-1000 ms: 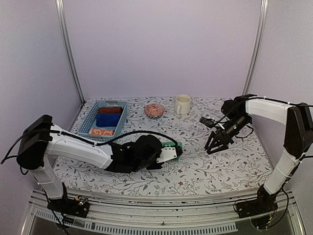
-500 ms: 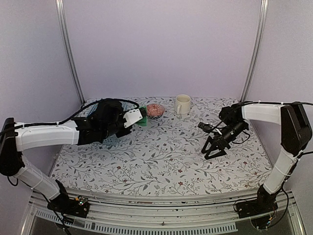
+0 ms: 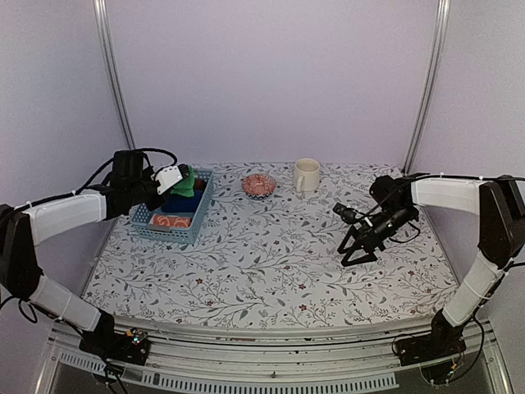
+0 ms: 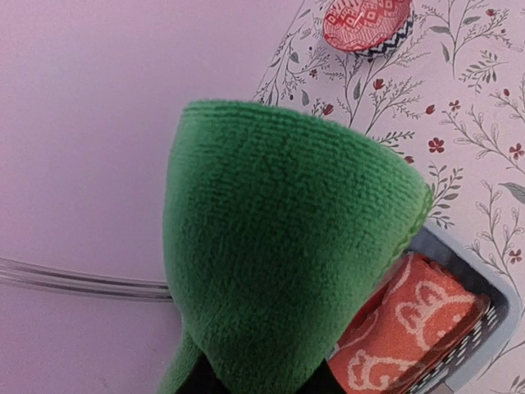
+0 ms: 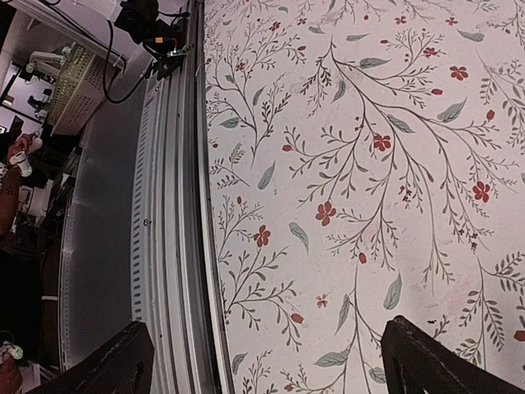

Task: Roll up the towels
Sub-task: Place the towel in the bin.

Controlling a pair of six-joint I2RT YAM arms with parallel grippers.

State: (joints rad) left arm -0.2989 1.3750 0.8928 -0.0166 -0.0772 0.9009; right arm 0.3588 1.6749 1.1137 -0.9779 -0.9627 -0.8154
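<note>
My left gripper needs to release the green towel in the basket (image 3: 184,206), in the spot between the blue cloth roll and the orange towel. The green towel is still held high above the basket.
My left gripper (image 3: 184,182) is shut on a rolled bright green towel (image 3: 188,181) and holds it over the far end of the blue basket (image 3: 141,219). In the left wrist view the green towel (image 4: 279,271) fills the middle and hides my fingers. A rolled orange towel with white prints (image 3: 171,221) lies at the basket's near end; it also shows in the left wrist view (image 4: 410,316). A blue cloth roll (image 3: 179,203) lies in the basket's middle. My right gripper (image 3: 354,251) is open and empty, low over the table at the right.
A small red patterned bowl (image 3: 259,185) and a cream mug (image 3: 306,175) stand at the back of the flower-print table (image 3: 271,263). The bowl shows in the left wrist view (image 4: 365,23). The table's metal front rail (image 5: 172,213) shows in the right wrist view.
My left arm has carried the green towel from the table's middle front up and left to above the basket. My right gripper has shifted slightly and stayed open.
</note>
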